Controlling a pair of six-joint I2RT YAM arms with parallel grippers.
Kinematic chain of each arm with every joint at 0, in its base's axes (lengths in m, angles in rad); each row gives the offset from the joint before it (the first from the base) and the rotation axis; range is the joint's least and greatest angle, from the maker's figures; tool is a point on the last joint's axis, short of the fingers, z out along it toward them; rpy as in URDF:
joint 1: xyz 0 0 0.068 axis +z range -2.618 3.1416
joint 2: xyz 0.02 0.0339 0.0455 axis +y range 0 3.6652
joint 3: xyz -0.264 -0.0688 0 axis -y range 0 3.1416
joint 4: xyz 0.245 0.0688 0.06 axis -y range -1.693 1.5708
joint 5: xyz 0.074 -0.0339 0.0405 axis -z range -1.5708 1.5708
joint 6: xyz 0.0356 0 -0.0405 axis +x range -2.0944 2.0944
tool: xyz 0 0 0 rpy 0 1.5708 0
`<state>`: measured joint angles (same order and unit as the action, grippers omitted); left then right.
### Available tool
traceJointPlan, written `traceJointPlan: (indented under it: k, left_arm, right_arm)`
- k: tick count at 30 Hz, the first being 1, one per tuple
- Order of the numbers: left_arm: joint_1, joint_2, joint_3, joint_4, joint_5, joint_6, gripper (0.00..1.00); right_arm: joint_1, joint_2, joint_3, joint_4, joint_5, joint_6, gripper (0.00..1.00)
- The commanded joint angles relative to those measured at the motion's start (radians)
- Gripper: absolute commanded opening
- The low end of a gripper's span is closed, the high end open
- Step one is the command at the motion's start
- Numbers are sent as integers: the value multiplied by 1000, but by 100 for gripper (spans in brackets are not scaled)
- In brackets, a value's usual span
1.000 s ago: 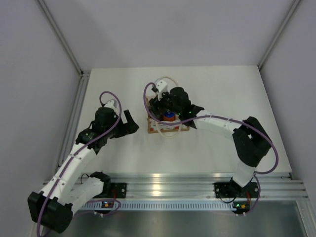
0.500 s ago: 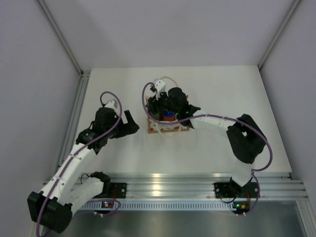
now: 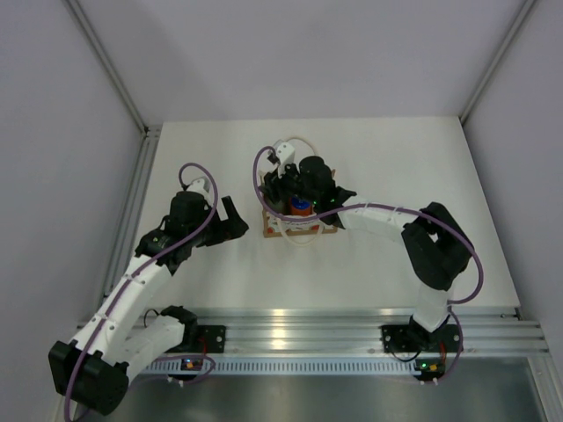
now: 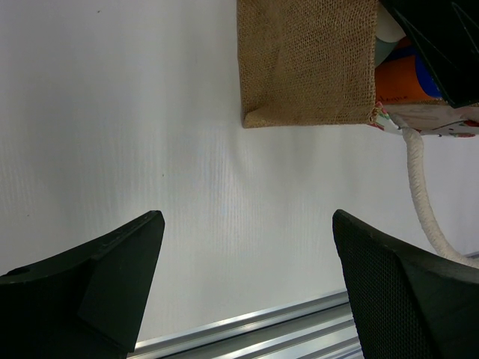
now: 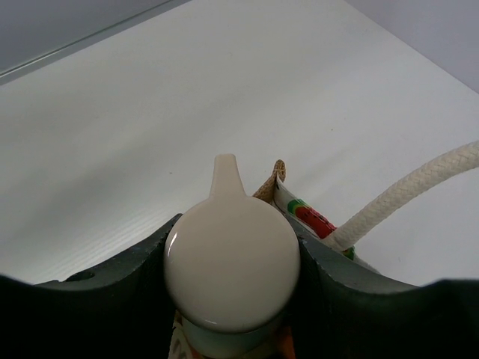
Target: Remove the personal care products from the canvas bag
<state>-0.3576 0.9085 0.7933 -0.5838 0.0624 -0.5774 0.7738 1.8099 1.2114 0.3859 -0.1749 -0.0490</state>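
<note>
The robot's right gripper needs to put the grey-green bottle, now still inside the bag, down on the white table (image 3: 359, 194) beside the canvas bag, opposite the left gripper.
The canvas bag (image 3: 303, 227) stands mid-table, its burlap side (image 4: 307, 63) and printed rim (image 5: 303, 213) showing in the wrist views. My right gripper (image 3: 288, 192) is at the bag's mouth. In the right wrist view it (image 5: 233, 241) is shut on the grey-green bottle's beige pump top (image 5: 232, 277). The orange bottle with its blue cap (image 3: 301, 207) sits in the bag and also shows in the left wrist view (image 4: 400, 78). The white bottle and the short blue-and-orange one are hidden. My left gripper (image 3: 233, 220) is open and empty just left of the bag, jaws wide apart (image 4: 247, 218).
A cream rope handle (image 4: 420, 187) droops over the bag's front onto the table; the other loops behind the bag (image 3: 299, 141). An aluminium rail (image 3: 352, 321) runs along the near edge. Grey walls enclose the white table (image 3: 413, 167) on three sides.
My right gripper has shifted slightly left and back over the bag, and its elbow has moved left. The left arm has barely moved.
</note>
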Motion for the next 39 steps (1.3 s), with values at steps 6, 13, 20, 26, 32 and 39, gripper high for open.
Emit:
traceJointPlan:
  k: [6,13,20,26,32,39]
  left_arm:
    - [-6,-2,0,39,-6,8,98]
    - [-7,-7,3,39,-9,8,98]
    - [-7,-3,9,39,-7,10,98]
    - [-6,-11,4,39,-10,7,98]
    - [-7,-19,1,39,-13,7,98]
    - [-6,-30,1,39,-18,7,98]
  right_arm:
    - [-4,-15,46,120,-31,26,0]
    - [-4,-70,70,156,51,14,0]
    - [-4,-110,71,159,49,24,0]
    - [-2,-152,79,151,52,34,0]
    - [-1,-187,105,111,64,21,0]
    - [-1,-219,184,10,78,15,0]
